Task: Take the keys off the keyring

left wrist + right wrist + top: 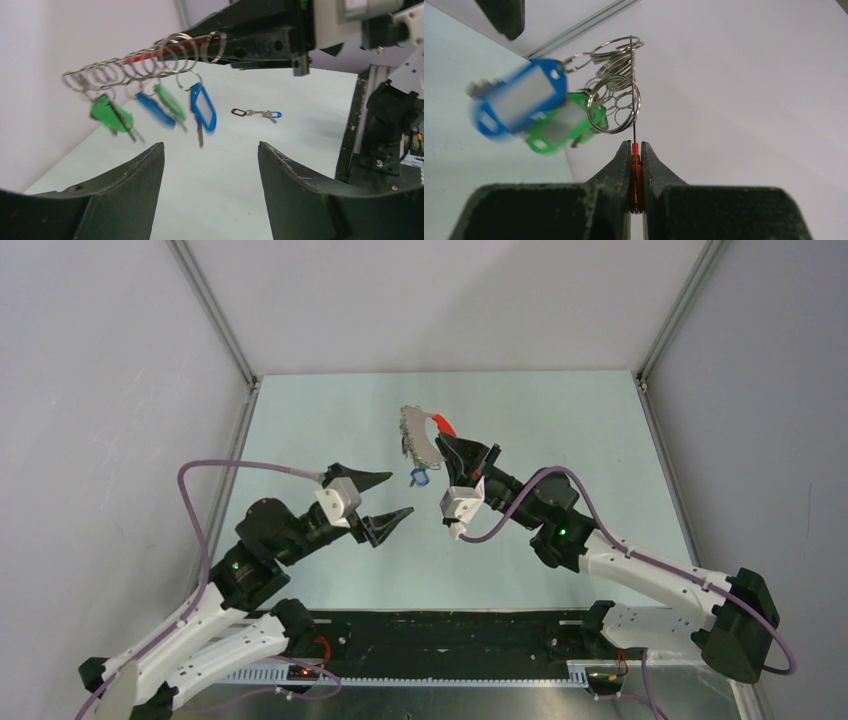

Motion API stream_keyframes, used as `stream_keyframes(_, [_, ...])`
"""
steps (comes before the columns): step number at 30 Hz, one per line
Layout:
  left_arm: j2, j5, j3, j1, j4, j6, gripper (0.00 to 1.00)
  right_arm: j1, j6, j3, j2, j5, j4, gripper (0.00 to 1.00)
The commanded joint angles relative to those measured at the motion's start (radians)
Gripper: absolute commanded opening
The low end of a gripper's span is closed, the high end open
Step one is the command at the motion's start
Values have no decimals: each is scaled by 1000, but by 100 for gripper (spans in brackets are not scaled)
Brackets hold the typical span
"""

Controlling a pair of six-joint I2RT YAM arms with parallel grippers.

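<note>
Next, my left gripper takes the blue key tag (420, 478) before my right gripper, which holds the red band away from the blue key tag's ring, moves there.
The keyring (420, 435) hangs in the air above mid-table, a flat, curved metal plate with several silver rings (150, 60) along its edge and a red grip (443, 425). My right gripper (447, 443) is shut on the red grip (636, 160). Keys with green caps (111, 115) and blue caps (204, 107) dangle from the rings, blurred. They also show in the right wrist view, blue (519, 102) and green (564, 125). My left gripper (210, 147) is open and empty, just below and short of the dangling keys, left of the keyring in the top view (400, 494).
A small separate cluster of keys with a black and a blue cap (257, 113) lies on the pale table (320, 430) beyond the hanging keys. White walls with metal corner posts (215, 315) enclose the table on three sides.
</note>
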Motion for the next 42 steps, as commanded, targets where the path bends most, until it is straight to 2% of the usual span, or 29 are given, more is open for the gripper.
stream_keyframes(1, [-31, 133, -92, 1, 223, 92, 73, 3, -39, 53, 7, -34, 112, 0])
stream_keyframes(7, [8, 132, -100, 2, 252, 184, 73, 12, -69, 53, 18, -56, 123, 0])
stream_keyframes(11, [23, 55, -92, 1, 269, 195, 66, 22, -88, 53, 34, -45, 141, 0])
stream_keyframes(15, [34, 36, -91, 1, 281, 199, 60, 26, -89, 53, 47, -51, 157, 0])
stream_keyframes(18, [40, 22, -90, 1, 287, 197, 52, 26, -91, 53, 59, -51, 169, 0])
stream_keyframes(26, [44, -31, -104, 6, 291, 190, 11, 24, -86, 53, 76, -55, 188, 0])
stream_keyframes(27, [48, -43, -106, 6, 291, 188, 3, 23, -83, 53, 77, -52, 187, 0])
stream_keyframes(31, [49, -138, -106, 8, 290, 140, 0, 23, -41, 53, 62, -26, 138, 0])
stream_keyframes(32, [44, -165, -101, 9, 280, 120, 0, 20, 3, 53, 60, -19, 104, 3])
stream_keyframes(35, [43, -238, -53, 9, 187, 94, 0, 4, 91, 47, 57, 16, 0, 30])
stream_keyframes(39, [111, -285, 99, 9, -98, 134, 0, -1, 221, 5, 51, 33, -128, 49])
stream_keyframes(42, [192, -302, 228, 9, -316, 201, 0, -12, 334, -58, 5, -29, -180, 57])
